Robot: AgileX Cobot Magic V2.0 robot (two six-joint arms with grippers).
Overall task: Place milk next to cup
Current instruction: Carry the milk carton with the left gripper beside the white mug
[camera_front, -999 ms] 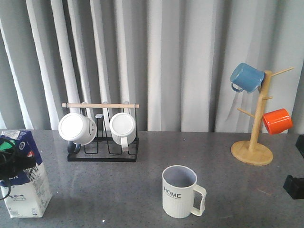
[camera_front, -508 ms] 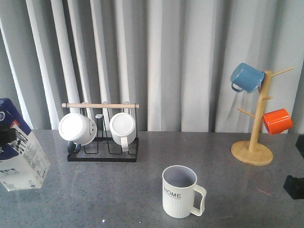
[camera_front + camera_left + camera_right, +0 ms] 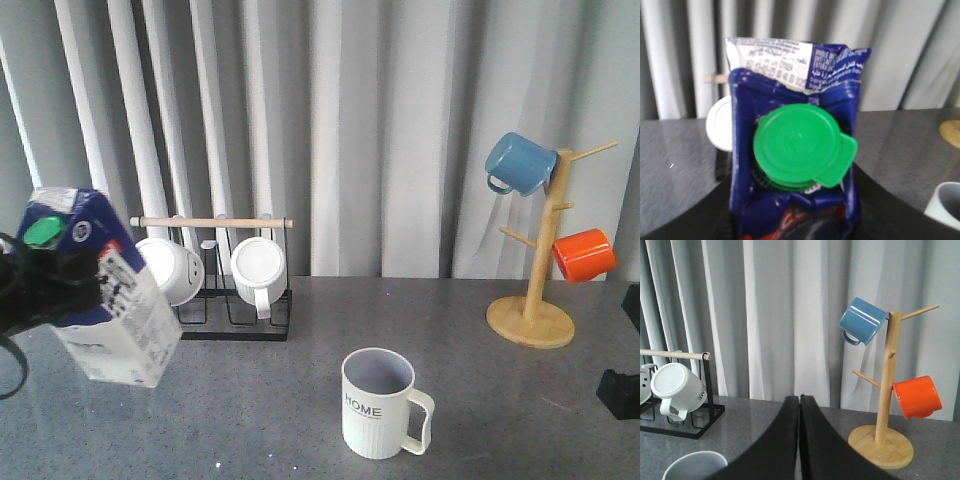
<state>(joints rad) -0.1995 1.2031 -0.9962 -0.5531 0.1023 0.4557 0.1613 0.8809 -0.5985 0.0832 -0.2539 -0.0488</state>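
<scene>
The milk, which hangs tilted above the table now, will be set down by my left gripper on the table (image 3: 297, 455) next to the cup, on the side opposite the cup's handle.
The milk (image 3: 112, 300), a blue-and-white carton with a green cap (image 3: 42, 232), hangs tilted in the air at the far left, above the table. My left gripper (image 3: 45, 290) is shut on its upper part. In the left wrist view the milk (image 3: 790, 95) fills the middle, with dark fingers on either side of it at the bottom. The cup (image 3: 378, 403), an off-white "HOME" mug, stands upright near the table's front centre, handle to the right. Its rim shows in the left wrist view (image 3: 946, 202) and the right wrist view (image 3: 692, 465). My right gripper (image 3: 799, 400) is shut and empty at the far right.
A black wire rack (image 3: 215, 325) with two white mugs stands at the back left, just behind the carton. A wooden mug tree (image 3: 532, 318) holds a blue mug (image 3: 520, 162) and an orange mug (image 3: 584, 254) at the back right. Grey curtains hang behind the table.
The milk has been lifted off the table at the far left. It now hangs higher and further right, tilted. The cup and right arm have not moved.
</scene>
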